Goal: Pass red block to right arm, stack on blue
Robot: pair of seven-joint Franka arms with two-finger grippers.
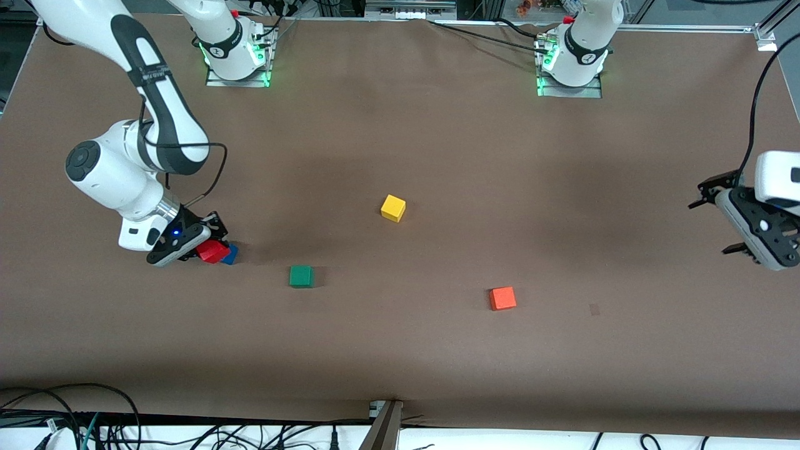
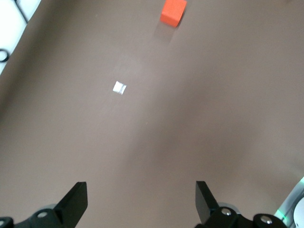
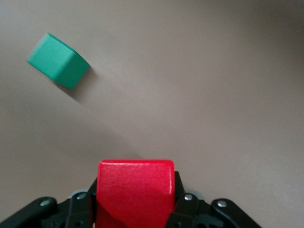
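Note:
Next, my right gripper lets go of the red block on top of the blue cube (image 1: 214, 246) that lies beside the green cube.
My right gripper (image 1: 209, 249) is shut on the red block (image 1: 212, 251) at the right arm's end of the table. It holds the block right over the blue cube (image 1: 230, 254), of which only a corner shows past the red block. In the right wrist view the red block (image 3: 135, 194) fills the space between the fingers and hides the blue cube. My left gripper (image 1: 719, 225) is open and empty, up in the air at the left arm's end of the table, where the left arm waits. In the left wrist view its fingertips (image 2: 76, 202) stand wide apart over bare table.
A green cube (image 1: 301, 276) lies beside the blue cube toward the table's middle; it also shows in the right wrist view (image 3: 58, 61). A yellow cube (image 1: 393, 207) lies mid-table. An orange-red cube (image 1: 502, 298) lies toward the left arm's end, also in the left wrist view (image 2: 173, 12).

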